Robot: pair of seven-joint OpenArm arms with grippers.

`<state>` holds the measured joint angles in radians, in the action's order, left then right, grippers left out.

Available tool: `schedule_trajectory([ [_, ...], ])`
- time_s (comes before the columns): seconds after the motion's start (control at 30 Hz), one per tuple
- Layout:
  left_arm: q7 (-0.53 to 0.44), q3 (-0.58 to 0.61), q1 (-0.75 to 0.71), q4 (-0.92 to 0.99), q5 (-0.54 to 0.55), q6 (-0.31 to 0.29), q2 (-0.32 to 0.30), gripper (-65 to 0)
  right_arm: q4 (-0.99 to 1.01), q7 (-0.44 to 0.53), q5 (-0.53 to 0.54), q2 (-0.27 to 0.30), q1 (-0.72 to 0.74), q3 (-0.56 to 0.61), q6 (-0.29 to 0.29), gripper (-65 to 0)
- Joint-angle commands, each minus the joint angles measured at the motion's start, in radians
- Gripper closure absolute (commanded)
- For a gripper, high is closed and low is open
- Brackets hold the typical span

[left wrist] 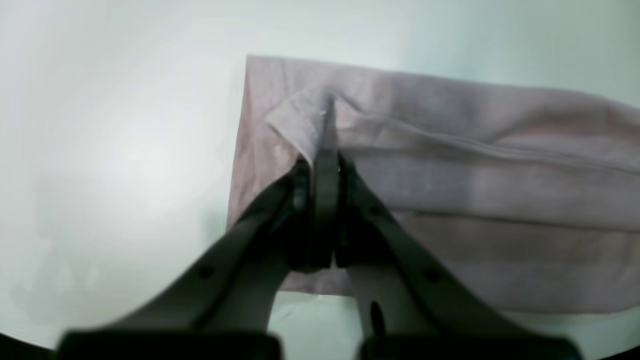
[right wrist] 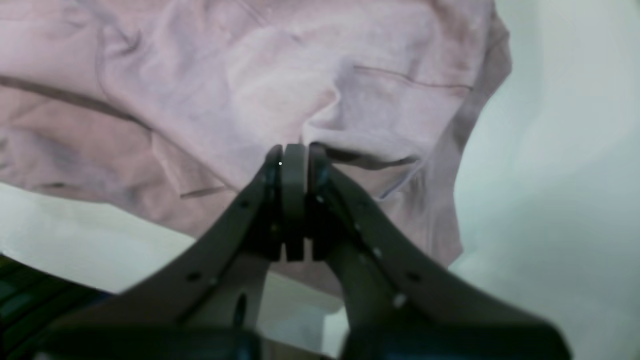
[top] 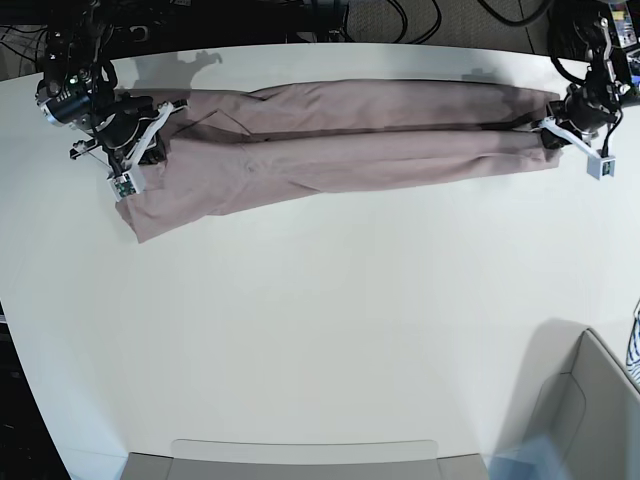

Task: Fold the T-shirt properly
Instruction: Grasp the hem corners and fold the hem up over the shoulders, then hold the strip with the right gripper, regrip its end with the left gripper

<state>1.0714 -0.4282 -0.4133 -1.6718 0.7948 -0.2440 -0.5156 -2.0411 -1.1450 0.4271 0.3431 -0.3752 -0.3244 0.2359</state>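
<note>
Next, I open my left gripper, as it pinches a raised fold in from the T-shirt's end, and take the T-shirt's short edge [left wrist: 239,141] before I fold that end over.
The mauve-pink T-shirt [top: 350,140] lies stretched into a long narrow band across the far side of the white table [top: 320,320]. My left gripper [top: 553,128] is at the band's right end. In the left wrist view it [left wrist: 325,150] is shut on a raised fold of the T-shirt [left wrist: 475,190] near a straight edge. My right gripper [top: 150,135] is at the band's left end. In the right wrist view it [right wrist: 295,152] is shut, with the wrinkled T-shirt [right wrist: 200,75] bunched at its tips. A lower flap hangs toward the front at the left end.
A grey container [top: 590,400] stands at the front right corner, with a bit of striped cloth [top: 634,350] at the right edge. A pale tray edge [top: 300,455] runs along the front. Cables lie behind the table's far edge.
</note>
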Motion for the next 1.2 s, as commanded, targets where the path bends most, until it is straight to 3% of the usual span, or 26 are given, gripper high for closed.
schedule_trajectory([
  [0.0, -0.013, -0.007, -0.006, -0.009, 0.007, -0.001, -0.021, 0.0, -0.014, 0.013, 0.005, 0.014, -0.006, -0.005, 0.000, 0.0],
  [0.13, -0.013, -0.005, -0.008, -0.009, -0.015, 0.002, 0.001, 0.0, -0.011, 0.015, 0.003, 0.012, -0.021, -0.005, 0.000, 0.0],
  [0.27, -0.024, -0.007, -0.008, -0.049, -0.145, 0.004, 0.059, -15.9, -0.011, 0.015, 0.003, 0.012, -0.026, -0.005, 0.000, 0.0],
  [0.4, -0.049, -0.004, -0.037, -0.135, -0.213, 0.005, 0.090, -18.7, -0.010, 0.013, 0.003, 0.014, -0.023, -0.005, 0.000, 0.0],
  [0.5, -0.052, 0.079, -0.046, -0.173, -0.213, -0.027, 0.054, -22.4, -0.010, 0.013, 0.003, 0.015, -0.021, -0.003, 0.000, 0.0],
  [0.57, -0.058, 0.141, -0.055, -0.178, -0.213, -0.088, -0.002, -23.5, -0.010, 0.013, 0.003, 0.017, -0.021, -0.003, 0.000, 0.0],
  [0.63, -0.058, 0.156, -0.049, -0.175, -0.219, -0.137, -0.007, -23.4, -0.010, 0.013, 0.003, 0.017, -0.021, -0.003, 0.000, 0.0],
  [0.8, -0.058, 0.090, -0.042, -0.152, -0.217, -0.140, -0.001, -23.4, -0.008, 0.015, 0.003, 0.014, -0.020, -0.003, 0.000, 0.0],
  [1.1, -0.047, -0.172, -0.002, -0.156, -0.213, -0.147, 0.097, -23.4, 0.000, 0.015, 0.003, 0.014, -0.005, -0.003, 0.000, 0.0],
  [1.17, -0.047, -0.183, 0.001, -0.156, -0.211, -0.185, 0.102, -23.4, 0.012, 0.015, 0.003, 0.015, 0.009, 0.014, 0.000, 0.0],
])
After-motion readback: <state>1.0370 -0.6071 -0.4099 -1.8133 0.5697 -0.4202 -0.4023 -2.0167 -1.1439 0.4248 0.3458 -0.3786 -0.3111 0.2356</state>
